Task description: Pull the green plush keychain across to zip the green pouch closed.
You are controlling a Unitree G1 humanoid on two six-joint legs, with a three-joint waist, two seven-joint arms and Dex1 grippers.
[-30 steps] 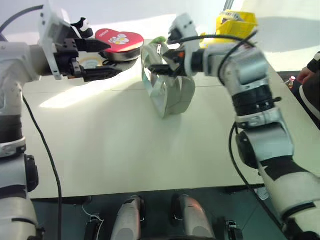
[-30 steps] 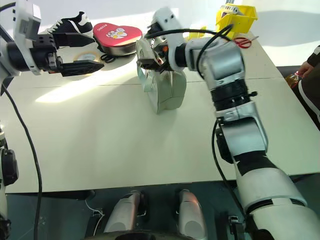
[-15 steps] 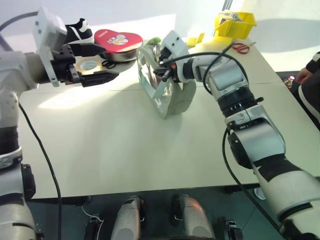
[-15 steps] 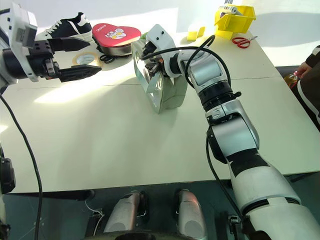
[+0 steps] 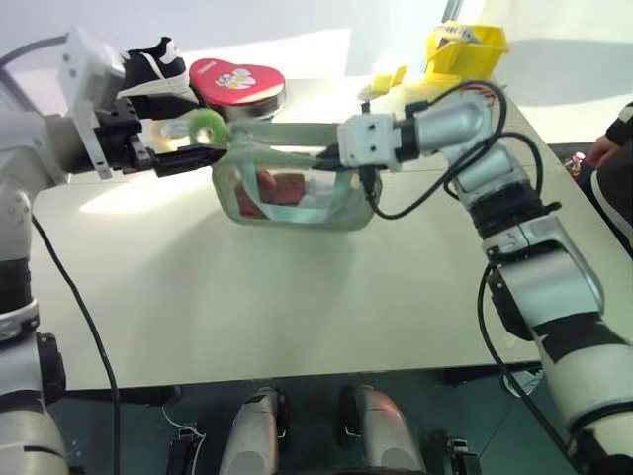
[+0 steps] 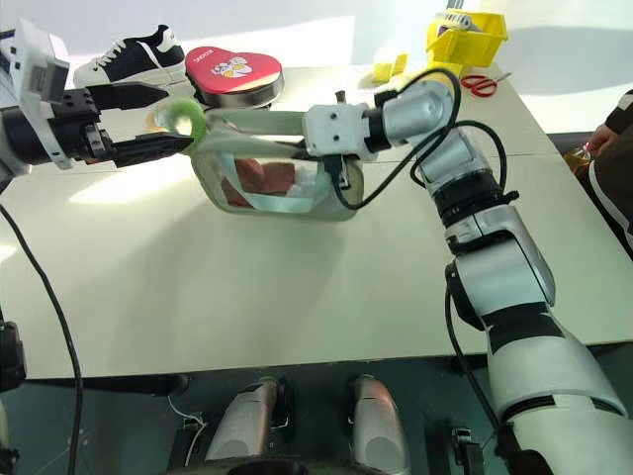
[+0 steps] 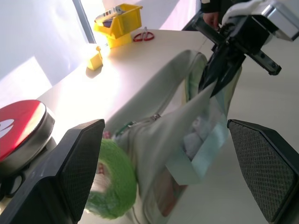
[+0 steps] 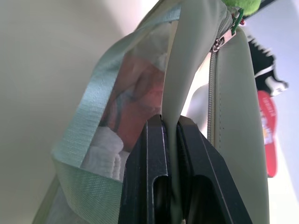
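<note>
My right gripper pinches the green pouch's top edge near its middle, so it should regrip nearer the pouch's end (image 5: 364, 205) opposite the keychain before zipping.
The green pouch (image 5: 297, 198) lies lengthwise on the table, its clear side showing red and white contents. My right gripper (image 5: 331, 156) is shut on the pouch's top fabric edge at its right end; the pinched fabric (image 8: 170, 107) sits between the black fingers (image 8: 145, 177). The green plush keychain (image 5: 208, 126) hangs at the pouch's left end on the zipper pull. My left gripper (image 5: 201, 126) stands open, level, with the keychain (image 7: 110, 186) between its fingers (image 7: 81, 172), close to one of them. The zipper (image 8: 212, 93) runs along the top.
A red heart tin (image 5: 237, 79) and a black-and-white sneaker (image 5: 148, 59) sit behind my left gripper. A yellow bin (image 5: 465, 45), scissors (image 6: 478, 84) and a small yellow block (image 5: 388, 74) lie at the back right. A person (image 5: 613, 139) sits at the right edge.
The pouch ran front to back and now lies stretched lengthwise. My right gripper rolled over, shut on the pouch's edge and drew back to the right. The keychain now sits between my left fingers.
</note>
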